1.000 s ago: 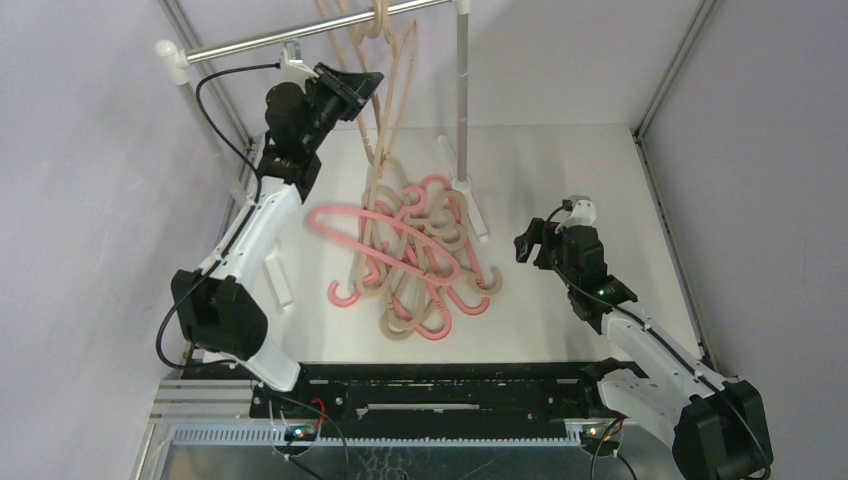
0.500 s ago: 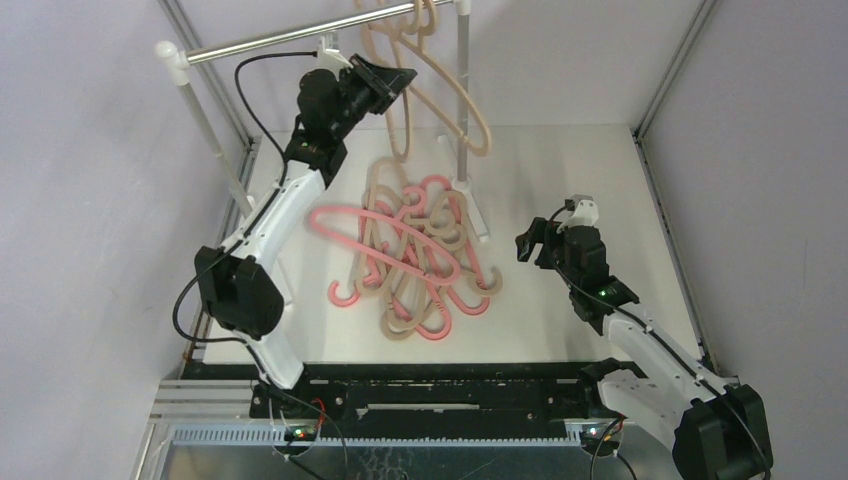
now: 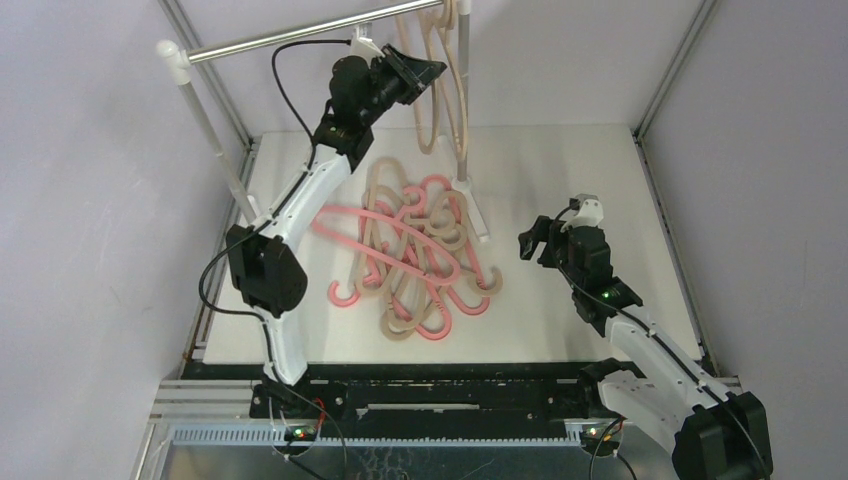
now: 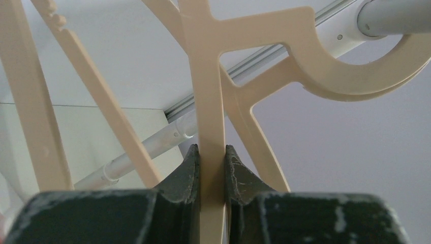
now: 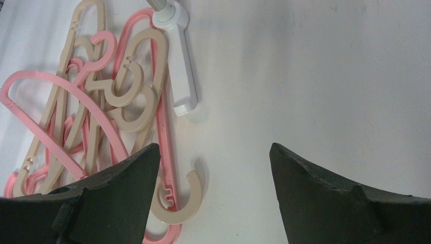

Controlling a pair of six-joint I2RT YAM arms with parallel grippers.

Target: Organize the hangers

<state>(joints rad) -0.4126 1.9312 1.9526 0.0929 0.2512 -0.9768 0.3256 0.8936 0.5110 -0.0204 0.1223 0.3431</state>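
I need to close my right gripper on the sloping arm's rounded end [image 3: 455, 261] of the top pink hanger, beside the beige hooks.
My left gripper [image 3: 421, 70] is raised at the silver rail [image 3: 290, 36] and shut on the shoulder bar of a beige hanger [image 3: 438, 95]. In the left wrist view both fingers [image 4: 189, 165] pinch the hanger's shoulder bar [image 4: 209, 76], and its hook [image 4: 356, 84] curls under and around the rail [image 4: 396, 14]. A tangled pile of pink and beige hangers [image 3: 410, 250] lies on the table's middle. My right gripper [image 3: 534, 243] hovers low, right of the pile, open and empty. In its wrist view the pile [image 5: 91, 101] lies ahead and to the left of the gripper [image 5: 214, 152].
The rail's right white post [image 3: 463, 90] stands just behind the pile on a white foot [image 5: 180, 86]. The left post [image 3: 205, 120] slants down at the table's left edge. Purple walls enclose the white table [image 3: 560, 170].
My left arm has swung right along the rail with the beige hanger, from mid-rail to beside the right post. The right arm has not moved.
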